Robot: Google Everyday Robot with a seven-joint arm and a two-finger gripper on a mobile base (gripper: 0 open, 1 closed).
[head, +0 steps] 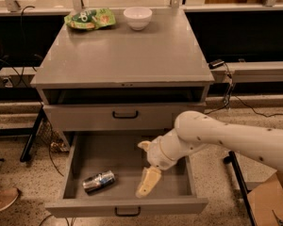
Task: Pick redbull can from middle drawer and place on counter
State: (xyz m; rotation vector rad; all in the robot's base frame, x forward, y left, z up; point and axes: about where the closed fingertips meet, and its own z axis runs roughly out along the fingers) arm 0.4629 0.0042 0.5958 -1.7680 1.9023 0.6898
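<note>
The gripper needs to grab the redbull can's end point(108, 178) that points toward the drawer's middle.
The redbull can point(98, 181) lies on its side at the front left of the open drawer point(85, 154), the lowest one of the grey cabinet. My gripper point(142, 169) is inside the drawer, right of the can and apart from it. It is open and empty, with one cream finger point(147, 182) pointing down toward the drawer's front and the other further back. The counter point(127, 55) is the cabinet's flat grey top, above.
A green snack bag point(89, 19) and a white bowl point(137, 18) sit at the counter's back edge. The drawer above point(125, 114) is closed. A cardboard box point(269, 204) stands on the floor at the lower right. A shoe point(2, 199) shows at the lower left.
</note>
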